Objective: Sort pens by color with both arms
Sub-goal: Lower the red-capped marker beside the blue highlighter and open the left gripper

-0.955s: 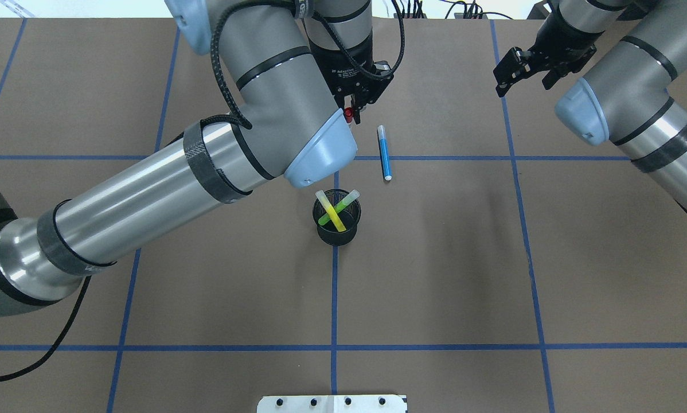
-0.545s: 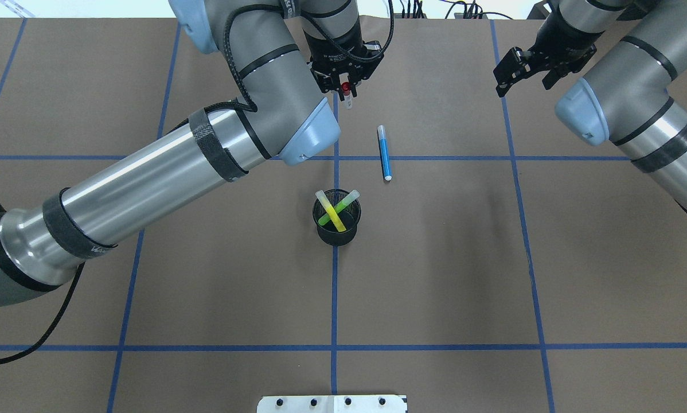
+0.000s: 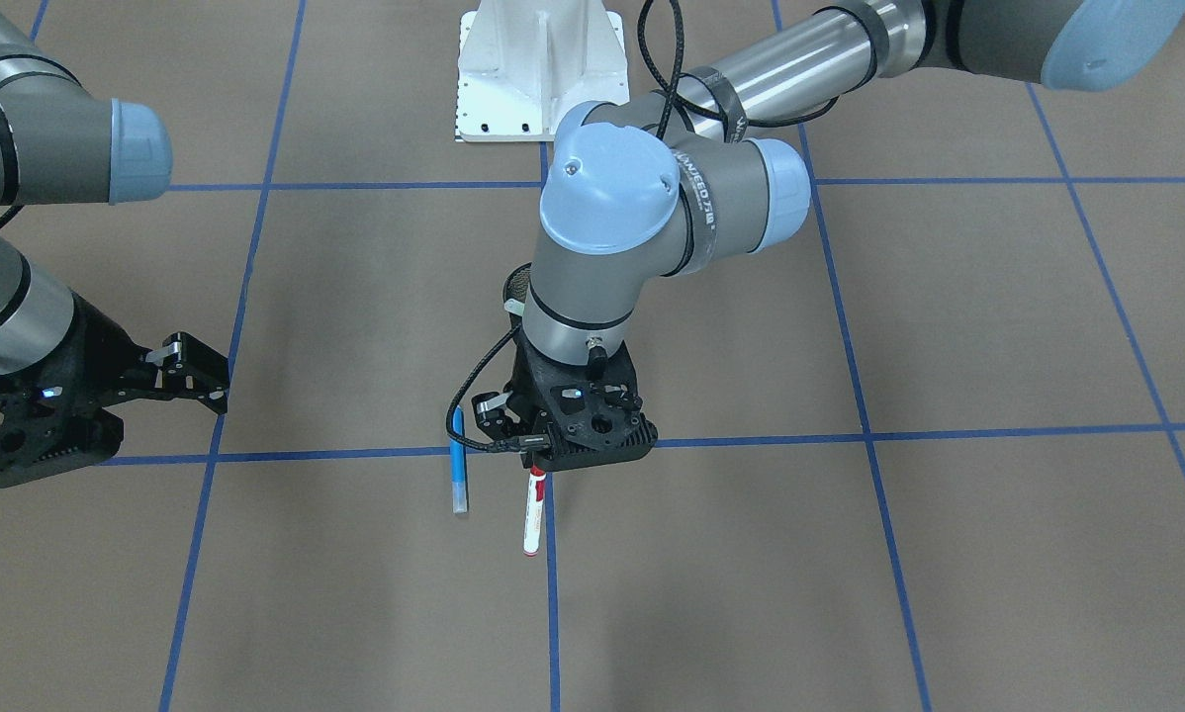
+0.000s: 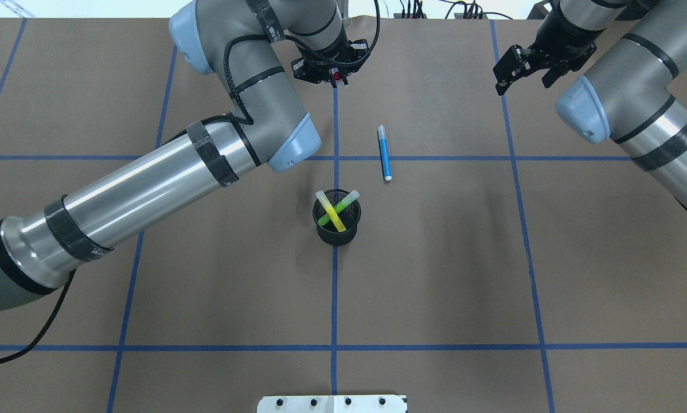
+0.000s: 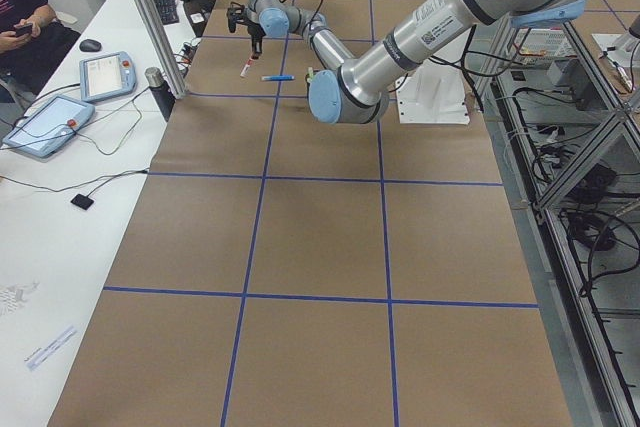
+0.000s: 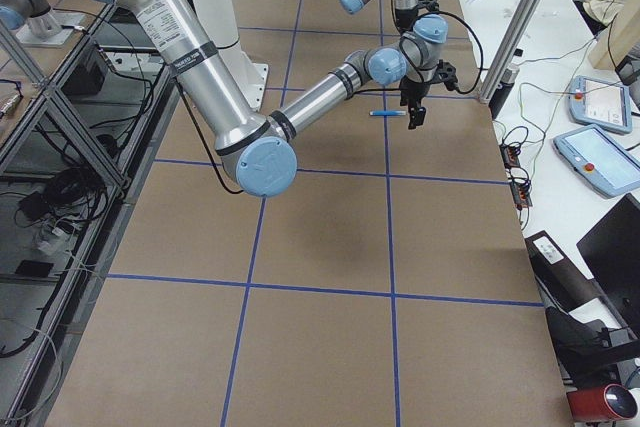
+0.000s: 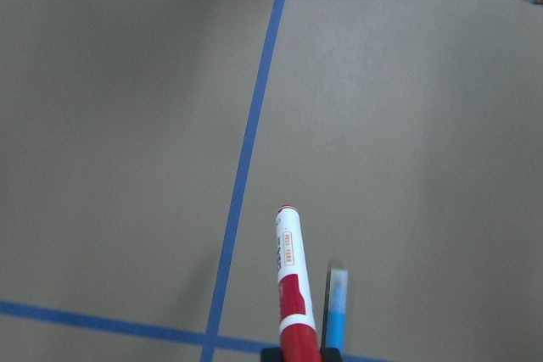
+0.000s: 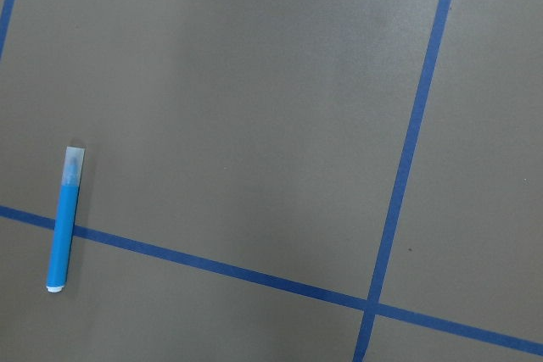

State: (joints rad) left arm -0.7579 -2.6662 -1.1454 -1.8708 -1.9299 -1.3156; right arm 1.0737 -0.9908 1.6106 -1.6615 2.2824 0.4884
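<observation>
I will use my left gripper to set the red-capped white pen down between the blue pen and the centre tape line (image 3: 500,490) (image 7: 285,296).
My left gripper (image 4: 335,76) is shut on the cap end of the white pen with a red cap (image 3: 531,514), which hangs point-down over the centre tape line at the far side; the same pen (image 7: 288,277) shows at the bottom centre of the left wrist view. The blue pen (image 4: 385,154) lies flat on the table just right of it, also seen as the blue pen (image 8: 62,218) in the right wrist view. The green pen (image 4: 324,218) and the yellow pen (image 4: 338,221) stand crossed in the black mesh cup (image 4: 336,235). My right gripper (image 4: 503,80) hovers open and holds nothing at the far right.
Blue tape lines (image 4: 334,298) divide the brown table into squares. The white base stand (image 3: 538,69) sits at the robot's edge. In the exterior left view, a side table with control tablets (image 5: 105,75) and a seated person (image 5: 22,17) runs along the left side.
My left arm has carried the red-capped pen away from the cup toward the far edge of the table. The right arm and the other pens have not moved.
</observation>
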